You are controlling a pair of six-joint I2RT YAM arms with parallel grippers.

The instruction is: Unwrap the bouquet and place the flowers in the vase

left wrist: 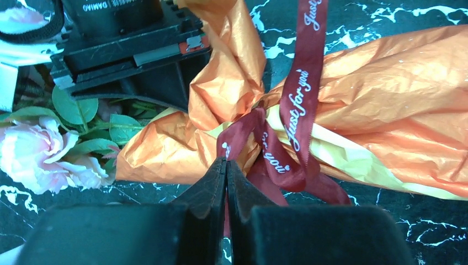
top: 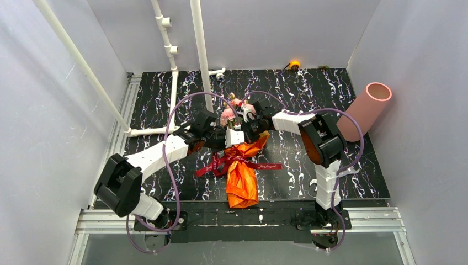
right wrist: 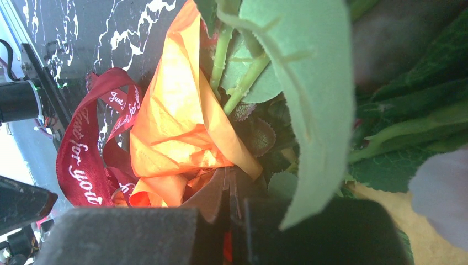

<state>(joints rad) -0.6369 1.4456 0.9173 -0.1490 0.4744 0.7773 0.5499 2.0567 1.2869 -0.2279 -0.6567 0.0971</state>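
Observation:
The ribbon still crosses the wrapping paper at the knot, so next my left gripper opens, takes the ribbon's loop (left wrist: 238, 134) beside the knot and draws it clear.
The bouquet (top: 242, 175) lies on the dark marbled table, its orange wrapping paper (left wrist: 386, 94) pointing to the near edge and its pink flowers (top: 234, 112) to the back. A dark red ribbon (left wrist: 298, 110) is knotted round its middle. My left gripper (left wrist: 226, 163) is shut, with a strip of that ribbon pinched between its fingers beside the knot. My right gripper (right wrist: 227, 175) is shut on a fold of the wrapping paper (right wrist: 176, 132) at the bundle's open end, among green stems (right wrist: 243, 83) and leaves. The salmon-pink vase (top: 365, 109) stands upright at the far right, away from both grippers.
White pipes (top: 200, 55) stand at the back left, one running down to the table's left rim. A small orange object (top: 295, 64) sits at the back wall. Grey walls close in the left, right and back. Metal rails (top: 243, 220) run along the near edge.

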